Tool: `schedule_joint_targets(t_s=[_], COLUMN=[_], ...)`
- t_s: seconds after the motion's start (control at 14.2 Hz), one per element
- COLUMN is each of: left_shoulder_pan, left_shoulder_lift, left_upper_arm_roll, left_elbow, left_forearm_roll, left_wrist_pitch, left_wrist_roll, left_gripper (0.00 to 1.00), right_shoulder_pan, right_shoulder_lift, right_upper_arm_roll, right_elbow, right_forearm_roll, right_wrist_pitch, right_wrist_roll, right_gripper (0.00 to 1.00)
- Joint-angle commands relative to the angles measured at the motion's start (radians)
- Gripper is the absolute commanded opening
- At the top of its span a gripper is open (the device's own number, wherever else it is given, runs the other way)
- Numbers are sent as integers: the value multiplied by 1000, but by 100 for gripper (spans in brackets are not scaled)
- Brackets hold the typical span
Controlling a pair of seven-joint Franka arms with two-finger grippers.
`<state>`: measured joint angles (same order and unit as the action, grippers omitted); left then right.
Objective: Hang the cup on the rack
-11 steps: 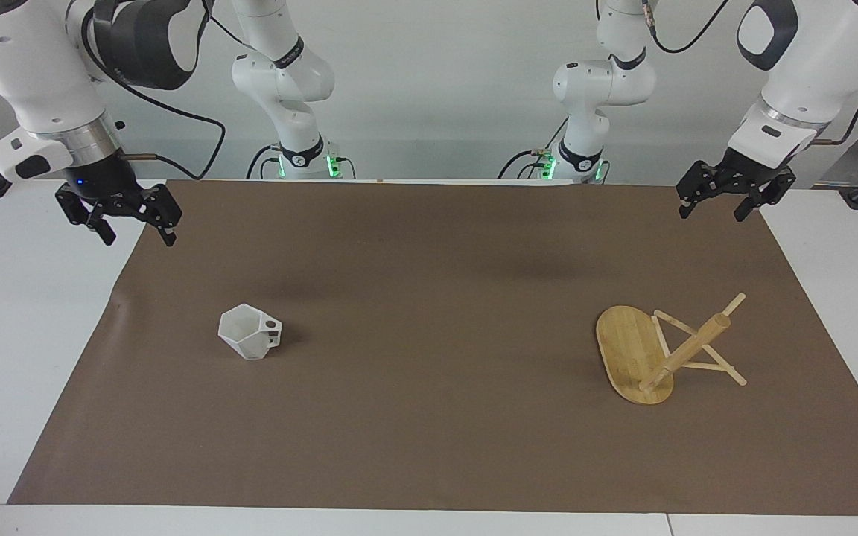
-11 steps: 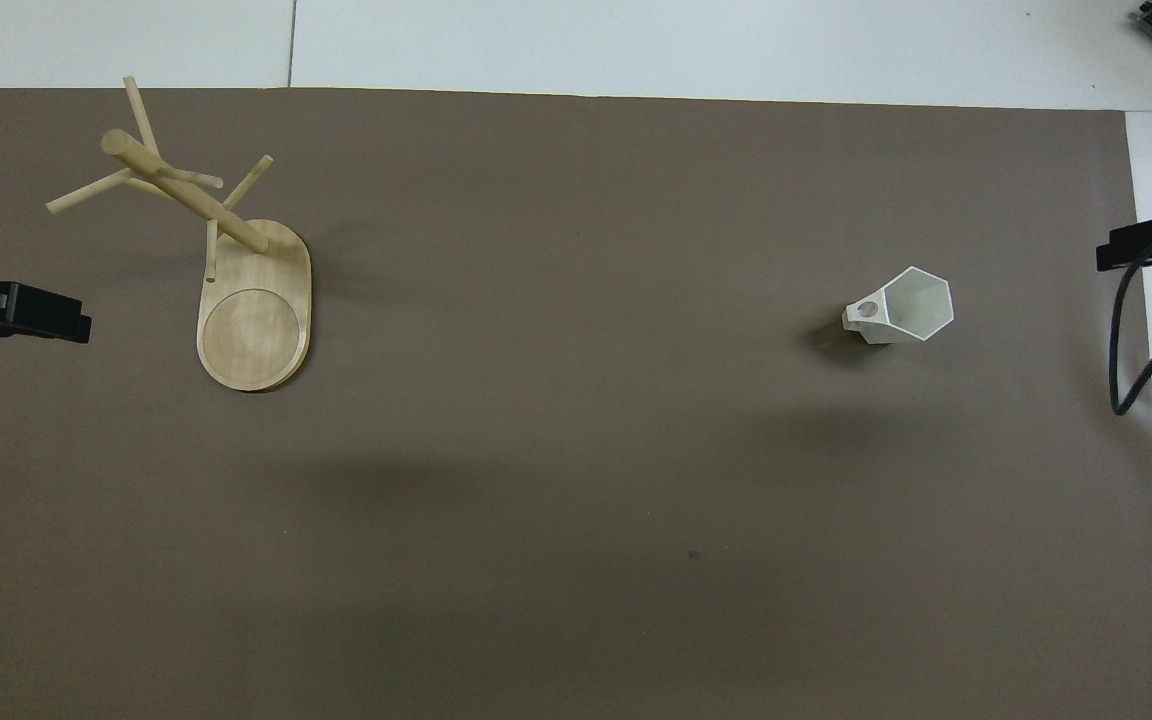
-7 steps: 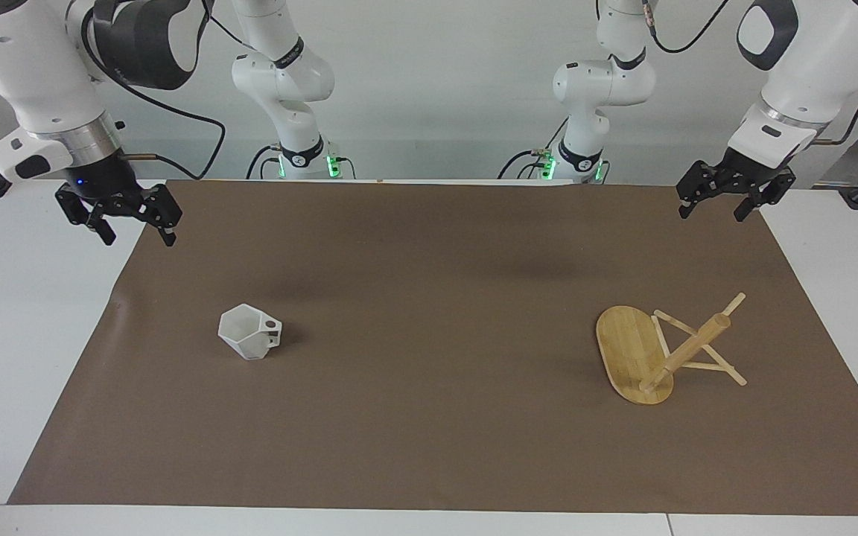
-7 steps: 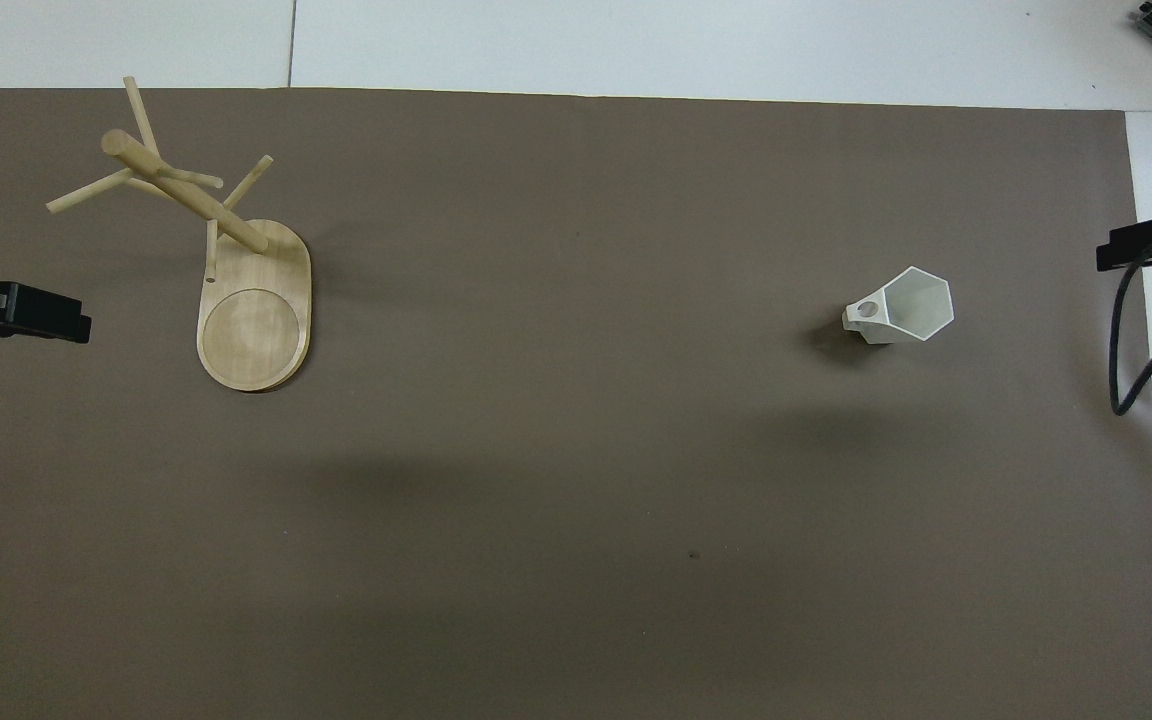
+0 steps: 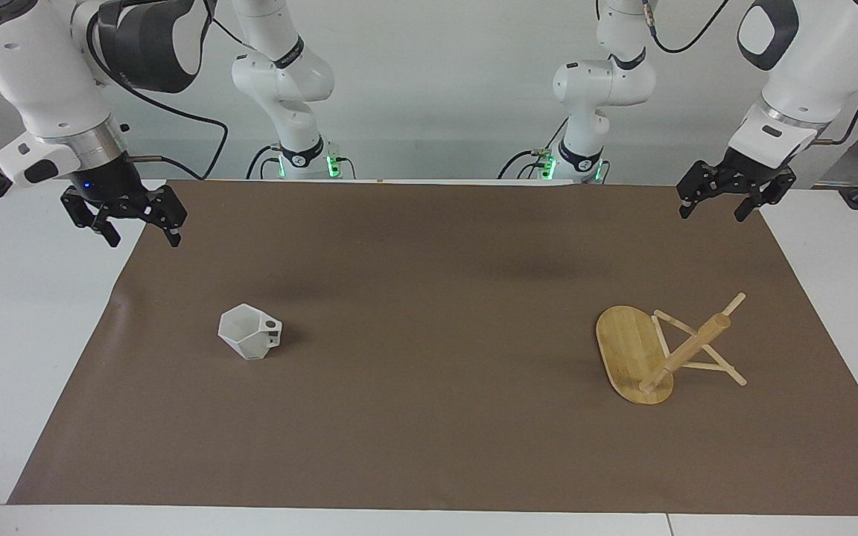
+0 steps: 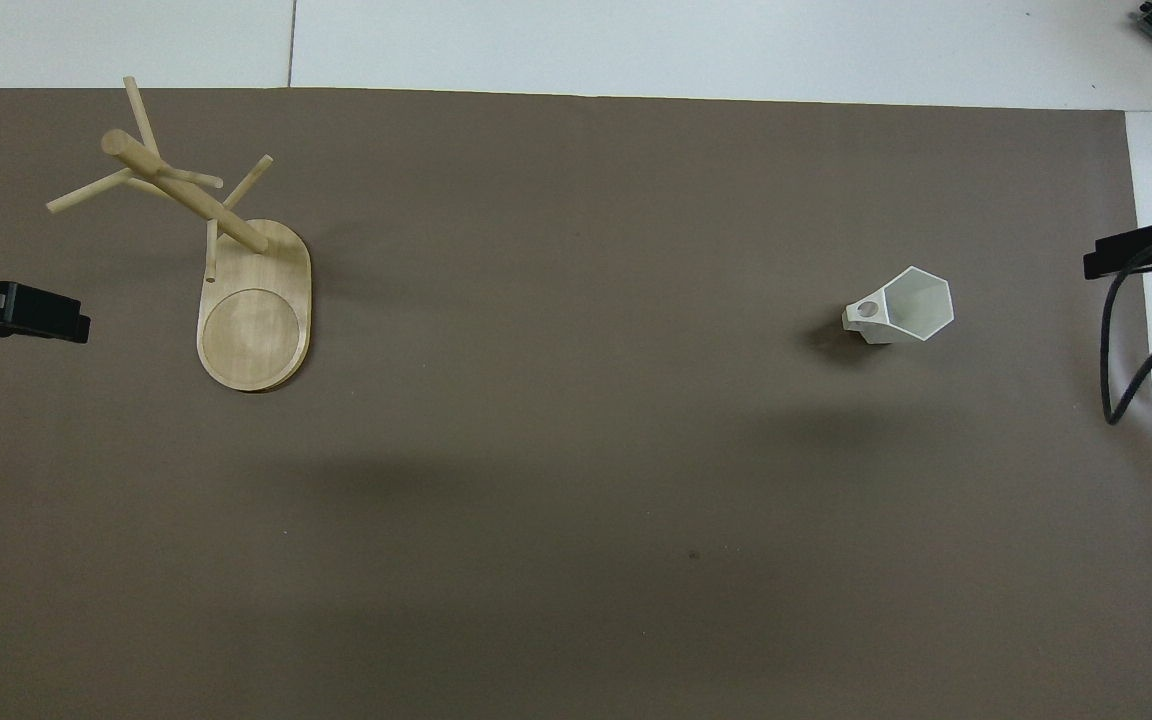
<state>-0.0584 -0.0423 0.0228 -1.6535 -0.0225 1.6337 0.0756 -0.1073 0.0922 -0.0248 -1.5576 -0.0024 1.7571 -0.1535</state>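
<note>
I should grip the cup's rim (image 6: 951,301) opposite its pierced handle with my right gripper, because the handle must stay free to hang on the rack.
The white faceted cup (image 5: 249,341) (image 6: 904,306) stands upright on the brown mat toward the right arm's end, its pierced handle pointing at the table's middle. The bamboo rack (image 5: 658,356) (image 6: 236,262) stands on its oval base toward the left arm's end, with nothing on its pegs. My right gripper (image 5: 143,240) (image 6: 1128,256) hangs open and empty over the mat's edge at the right arm's end, well apart from the cup. My left gripper (image 5: 712,214) (image 6: 38,316) waits open and empty over the mat's corner at the left arm's end.
The brown mat (image 5: 429,417) covers most of the white table (image 5: 12,357). A black cable (image 6: 1131,360) loops down from the right arm beside the mat's edge. Both arm bases (image 5: 302,160) stand along the robots' edge.
My right gripper has shifted slightly inward over the mat's edge. The left gripper, the cup and the rack have not moved.
</note>
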Motion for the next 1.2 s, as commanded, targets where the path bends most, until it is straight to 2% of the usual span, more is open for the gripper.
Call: schedule_joint_targets(t_s=[0.0,0.56,0.92,1.13], left_shoulder_pan=[11,11,11,11], left_shoulder_lift=[-28,-28,-28,-28], left_upper_arm_roll=[-6,-6,-6,-6], left_elbow=[-32,-32,-32,-32], left_forearm_roll=[16,16,16,16], left_wrist_pitch=[9,9,9,9], left_wrist_roll=[4,4,4,4], left_gripper=[100,100,100,100], right_shoulder_pan=[-3,-2,-2,-2], right_shoulder_lift=[-28,58,116,136], right_upper_arm_roll=[5,26,43,46], right_elbow=[-91,-251,-367,-372], right_forearm_roll=[19,21,21,21], right_wrist_pitch=[91,340,547,558], right_wrist_roll=[-21,40,66,80], right_gripper=[100,100,100,100])
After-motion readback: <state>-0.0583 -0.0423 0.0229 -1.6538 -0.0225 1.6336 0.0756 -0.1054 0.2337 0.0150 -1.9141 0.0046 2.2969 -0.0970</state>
